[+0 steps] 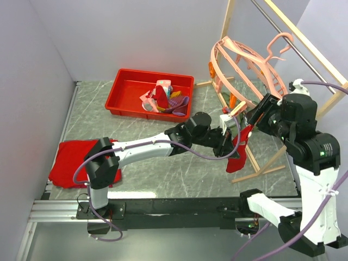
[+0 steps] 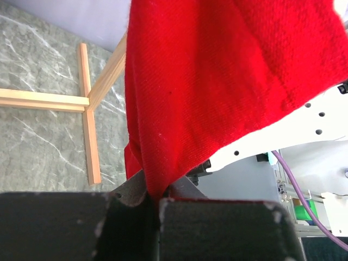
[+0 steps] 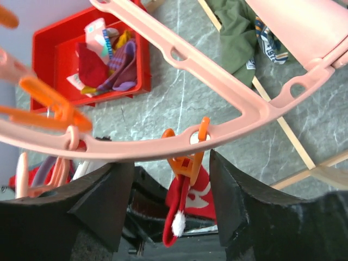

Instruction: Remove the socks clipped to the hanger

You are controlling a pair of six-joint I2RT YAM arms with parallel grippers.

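The red sock will drop from my left gripper on top of the pink and red socks point(image 1: 155, 97) in the red tray.
The pink ring hanger point(image 1: 239, 57) hangs tilted from the rail at the back right. A red sock point(image 1: 237, 155) with white marks dangles from an orange clip point(image 3: 187, 157) on the hanger's rim point(image 3: 163, 144). My left gripper point(image 2: 157, 204) is shut on this red sock's point(image 2: 217, 81) lower end. My right gripper point(image 3: 171, 179) stands open, one finger on each side of the orange clip, right finger point(image 3: 239, 196) close to it. An olive green sock point(image 3: 236, 32) hangs further along the ring. Several socks point(image 1: 166, 98) lie in the red tray.
The red tray point(image 1: 122, 95) sits at the back of the table. A flat red cloth point(image 1: 70, 160) lies at the near left. The wooden-framed rail point(image 1: 304, 43) and its floor struts point(image 2: 89, 125) stand at the right. More orange clips point(image 3: 54, 106) dangle from the ring.
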